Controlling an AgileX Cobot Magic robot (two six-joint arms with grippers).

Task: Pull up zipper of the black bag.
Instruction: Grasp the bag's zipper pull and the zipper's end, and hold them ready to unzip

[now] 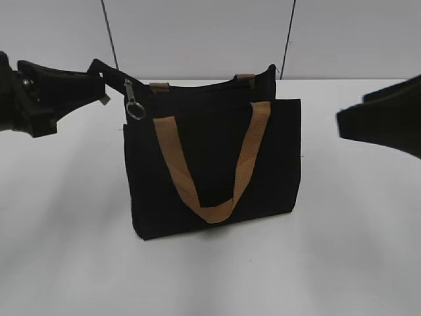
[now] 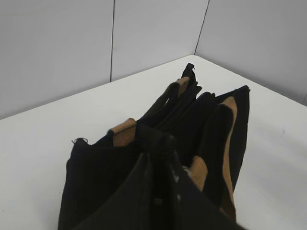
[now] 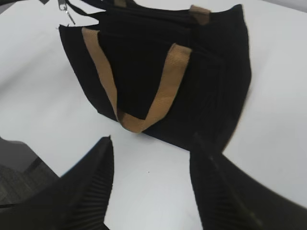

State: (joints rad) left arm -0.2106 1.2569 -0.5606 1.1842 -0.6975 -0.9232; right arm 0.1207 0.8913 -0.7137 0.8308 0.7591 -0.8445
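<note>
The zipper's ring (image 1: 135, 110) (image 3: 71, 19) hangs from the silver slider beside my left gripper, and my right gripper needs to move to close on that ring.
The black bag (image 1: 210, 151) stands upright on the white table, its tan handle (image 1: 212, 210) hanging down the front. The zipper (image 1: 133, 102), a silver slider with a ring, hangs at the bag's top left corner and shows in the right wrist view (image 3: 64, 9). My left gripper (image 1: 99, 82) is shut on the black end of the zip track, just left of the slider. In the left wrist view its jaws (image 2: 163, 177) pinch that black strip over the bag (image 2: 96, 182). My right gripper (image 1: 348, 122) is open and empty (image 3: 151, 143), off the bag's (image 3: 144, 62) right side.
The white table (image 1: 66, 250) runs all round the bag. Grey wall panels (image 1: 197, 33) stand close behind it, and the table's far corner shows in the left wrist view (image 2: 196, 56).
</note>
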